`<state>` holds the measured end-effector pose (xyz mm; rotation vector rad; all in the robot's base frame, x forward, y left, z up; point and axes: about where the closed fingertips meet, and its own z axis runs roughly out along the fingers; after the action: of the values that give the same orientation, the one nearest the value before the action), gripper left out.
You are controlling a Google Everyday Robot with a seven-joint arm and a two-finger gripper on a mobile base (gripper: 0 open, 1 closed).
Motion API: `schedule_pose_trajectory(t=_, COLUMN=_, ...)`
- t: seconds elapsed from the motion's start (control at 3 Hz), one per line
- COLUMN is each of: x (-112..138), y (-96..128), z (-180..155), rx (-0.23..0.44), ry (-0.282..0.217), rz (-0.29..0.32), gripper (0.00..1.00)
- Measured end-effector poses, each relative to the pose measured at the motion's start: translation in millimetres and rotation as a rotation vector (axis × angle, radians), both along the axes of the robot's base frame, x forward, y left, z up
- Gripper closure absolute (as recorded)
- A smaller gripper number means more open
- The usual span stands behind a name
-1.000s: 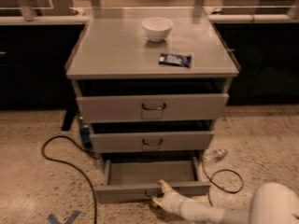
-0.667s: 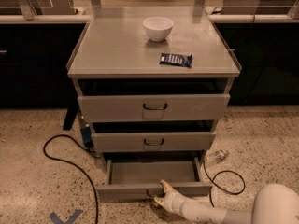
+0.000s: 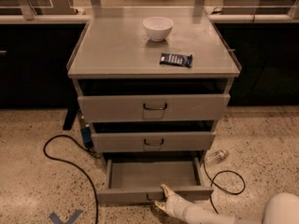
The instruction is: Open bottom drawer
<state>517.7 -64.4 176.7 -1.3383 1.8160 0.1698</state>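
Note:
Next, my gripper lets go of the bottom drawer's handle farther out, over the floor (image 3: pixel 156 216) just in front of the grey cabinet.
The grey metal cabinet (image 3: pixel 154 59) has three drawers. The bottom drawer (image 3: pixel 126 196) stands pulled well out, and its plain grey tray (image 3: pixel 152 174) shows nothing inside. My gripper (image 3: pixel 162 197) is at the middle of the bottom drawer's front panel, shut on the small handle, most of which it hides. One finger (image 3: pixel 166 189) lies over the panel's top edge and the other sits below it. My white arm (image 3: pixel 201 213) reaches in from the lower right. The middle drawer (image 3: pixel 154 142) and top drawer (image 3: pixel 154 107) are slightly out.
A white bowl (image 3: pixel 158 28) and a dark snack packet (image 3: pixel 176 59) lie on the cabinet top. A black cable (image 3: pixel 65 160) loops over the floor at left, another cable (image 3: pixel 229 183) at right. A clear plastic bottle (image 3: pixel 216 157) lies by the cabinet's right foot. Dark counters stand behind.
The bottom drawer's front panel has come slightly further out, with my gripper still on its handle. Nothing else has moved.

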Motion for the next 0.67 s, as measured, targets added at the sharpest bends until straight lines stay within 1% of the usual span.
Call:
schedule_pose_trajectory(t=0.33, x=-15.0, y=-4.2, z=-0.2, rx=0.010, ry=-0.007, rz=0.007, gripper=1.00)
schedule_pose_trajectory(t=0.67, x=-16.9, y=-4.7, z=3.1, rx=0.010, ry=-0.008, rz=0.008, gripper=1.00)
